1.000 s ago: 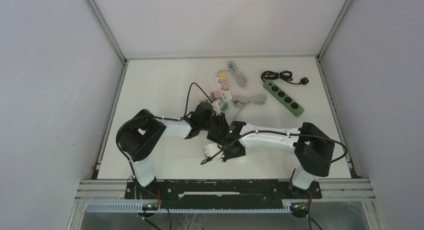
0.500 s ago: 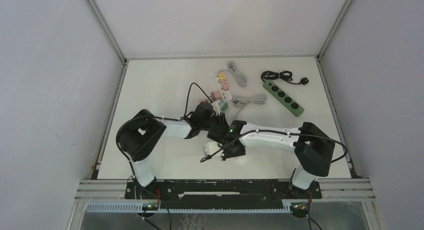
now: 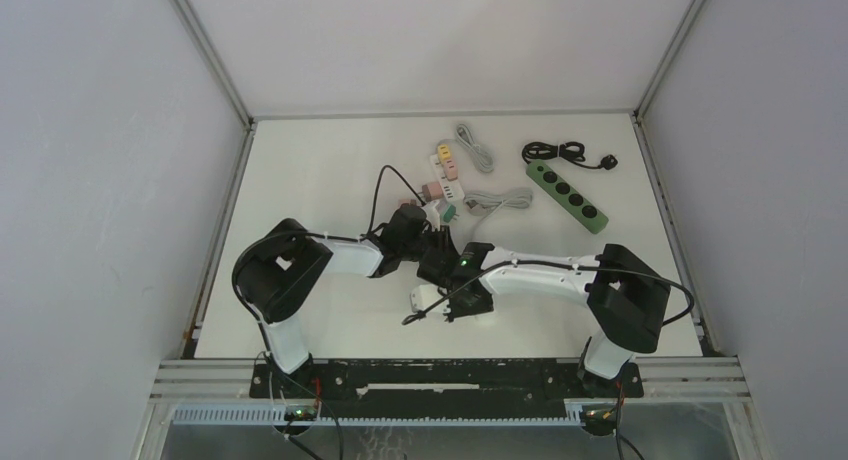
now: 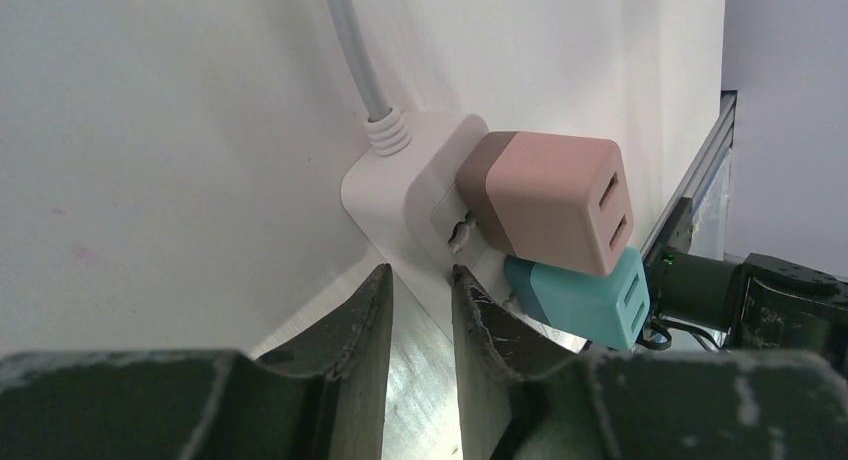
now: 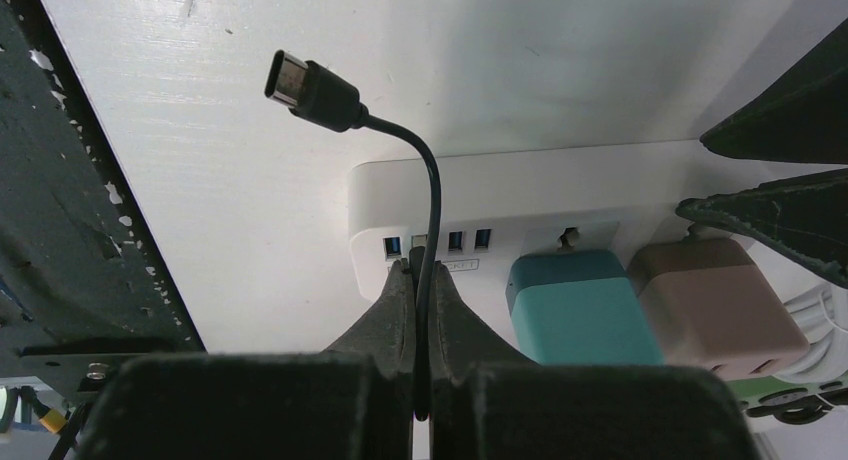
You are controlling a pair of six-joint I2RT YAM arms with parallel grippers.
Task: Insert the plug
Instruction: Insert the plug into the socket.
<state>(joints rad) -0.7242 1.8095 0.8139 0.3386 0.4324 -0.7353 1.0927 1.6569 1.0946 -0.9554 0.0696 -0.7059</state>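
Observation:
The metal end of the black USB plug is showing outside the white power strip's port, so next my right gripper opens, grips the plug's body (image 5: 416, 264) again and pushes it further in.
A white power strip (image 5: 520, 195) lies on the table, with a row of USB ports (image 5: 435, 244) on its face. A teal adapter (image 5: 580, 305) and a pink-brown adapter (image 5: 715, 305) are plugged into it. My right gripper (image 5: 420, 267) is shut on a black USB plug (image 5: 417, 258), whose tip sits at the second port; some of its metal end still shows outside. The plug's cable arcs up to a free connector (image 5: 300, 85). My left gripper (image 4: 420, 272) is shut on the strip's body (image 4: 400, 195) near its grey cord (image 4: 355, 60). From above, both grippers meet at the strip (image 3: 427, 298).
At the back right lies a green power strip (image 3: 567, 196) with a coiled black cord (image 3: 560, 152). Near the back centre are small coloured adapters (image 3: 445, 160), another white strip (image 3: 440, 192) and grey cables (image 3: 500, 200). The table's front edge (image 3: 450, 358) is close.
The white strip and the right gripper have shifted slightly to the right in the top view. Both grips are unchanged.

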